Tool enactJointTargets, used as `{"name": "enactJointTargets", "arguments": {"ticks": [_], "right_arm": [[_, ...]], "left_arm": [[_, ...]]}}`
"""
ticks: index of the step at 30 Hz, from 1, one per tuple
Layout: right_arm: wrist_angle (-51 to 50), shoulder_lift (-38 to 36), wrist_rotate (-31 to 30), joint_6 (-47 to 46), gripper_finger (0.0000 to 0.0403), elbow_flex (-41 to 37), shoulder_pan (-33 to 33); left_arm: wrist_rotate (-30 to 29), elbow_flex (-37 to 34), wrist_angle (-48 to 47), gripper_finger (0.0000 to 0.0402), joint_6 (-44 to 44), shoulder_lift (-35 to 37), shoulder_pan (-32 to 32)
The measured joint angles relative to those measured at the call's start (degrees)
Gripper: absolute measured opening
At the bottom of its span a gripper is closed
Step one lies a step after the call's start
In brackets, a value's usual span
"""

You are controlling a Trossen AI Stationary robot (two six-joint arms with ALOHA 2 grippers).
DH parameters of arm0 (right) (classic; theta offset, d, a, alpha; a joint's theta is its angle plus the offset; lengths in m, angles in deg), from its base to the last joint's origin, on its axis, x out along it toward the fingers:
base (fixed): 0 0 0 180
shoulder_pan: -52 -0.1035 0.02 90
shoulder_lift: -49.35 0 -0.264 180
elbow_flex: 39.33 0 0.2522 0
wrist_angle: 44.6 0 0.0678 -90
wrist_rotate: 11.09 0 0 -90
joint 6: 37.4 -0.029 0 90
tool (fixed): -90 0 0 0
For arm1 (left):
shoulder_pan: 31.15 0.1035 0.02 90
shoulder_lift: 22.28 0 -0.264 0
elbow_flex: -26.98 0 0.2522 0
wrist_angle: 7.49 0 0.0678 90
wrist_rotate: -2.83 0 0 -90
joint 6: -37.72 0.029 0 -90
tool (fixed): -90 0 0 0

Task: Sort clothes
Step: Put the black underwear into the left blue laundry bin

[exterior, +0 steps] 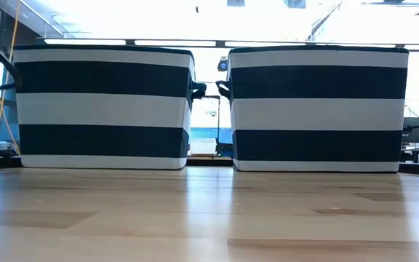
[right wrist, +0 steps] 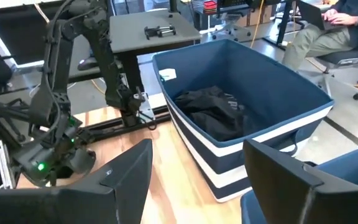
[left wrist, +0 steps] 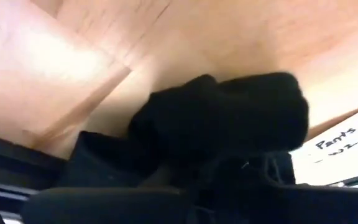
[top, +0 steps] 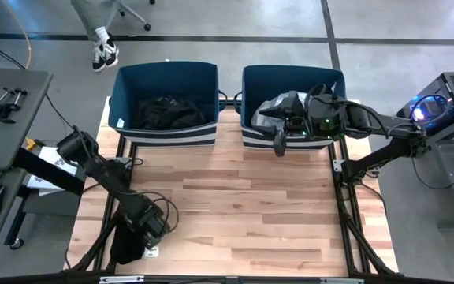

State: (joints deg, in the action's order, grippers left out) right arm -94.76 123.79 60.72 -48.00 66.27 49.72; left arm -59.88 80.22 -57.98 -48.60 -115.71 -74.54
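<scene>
Next, my left gripper releases the black garment atop the black clothes in the navy bin [top: 173, 115].
A black garment [left wrist: 229, 118] lies bunched on the wooden table at its near left corner; it also shows in the high view [top: 127, 243]. My left gripper [top: 150, 224] is low, holding it, and the garment fills much of the left wrist view. My right gripper [right wrist: 210, 186] is open and empty above the near left part of the right navy bin [top: 331, 77]; in the high view the gripper [top: 284, 130] hovers by a grey-white garment [top: 268, 107] lying in that bin. Black clothes [top: 164, 112] lie in the left bin [top: 124, 87].
The two navy-and-white striped bins [exterior: 104, 105] [exterior: 315, 105] stand side by side at the table's far edge. A white paper label [left wrist: 347, 140] lies by the black garment. A person's foot [top: 105, 54] shows beyond the bins; a seated person [right wrist: 328, 31] is in the room.
</scene>
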Motion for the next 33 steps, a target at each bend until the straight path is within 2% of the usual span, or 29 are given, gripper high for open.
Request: {"name": "enactJointTargets", "arguments": {"ticks": [2, 4, 10, 13, 16, 19, 23, 27, 31, 33], "right_arm": [[-0.2, 0.0, 0.6, -0.1, 0.0240, 0.0, 0.0], [-0.2, 0.0, 1.5, -0.1, 0.0240, 0.0, 0.0], [-0.2, 0.0, 1.9, -3.0, 0.0240, 0.0, 0.0], [0.5, 0.0, 1.9, -4.7, 0.0240, 0.0, 0.0], [1.0, 0.0, 1.9, -6.8, 0.0240, 0.0, 0.0], [1.0, 0.0, 1.9, -9.5, 0.0240, 0.0, 0.0], [1.1, -0.1, 2.0, -13.7, 0.0240, 0.1, -0.5], [1.2, -0.2, 2.2, -14.9, 0.0240, 2.4, -2.0], [1.2, -0.3, 2.1, -14.8, 0.0240, 4.6, -3.2], [1.2, -0.3, 1.1, -14.6, 0.0240, 4.9, -3.6]], "left_arm": [[-3.7, 0.6, -0.7, 0.0012, 0.1, 1.2, 0.3], [-10.2, 2.1, -1.8, 0.0012, 0.1, 3.1, 1.5], [-37.9, 11.2, -3.5, 0.0002, 7.4, 12.9, 6.4], [-50.4, 15.8, -5.8, 0.0001, 18.8, 16.4, 11.9], [-59.0, 22.4, -4.8, 0.0001, 33.9, 19.5, 18.2], [-63.1, 30.0, -4.1, 0.0000, 49.9, 20.4, 25.1], [-64.0, 42.0, -1.5, 0.0000, 67.2, 21.0, 33.4], [-63.9, 53.4, -4.8, 0.0000, 75.5, 20.9, 40.9], [-63.8, 62.7, -13.3, 0.0000, 79.3, 21.1, 49.4], [-63.6, 65.2, -18.6, 0.0000, 80.4, 21.2, 54.0]]}}
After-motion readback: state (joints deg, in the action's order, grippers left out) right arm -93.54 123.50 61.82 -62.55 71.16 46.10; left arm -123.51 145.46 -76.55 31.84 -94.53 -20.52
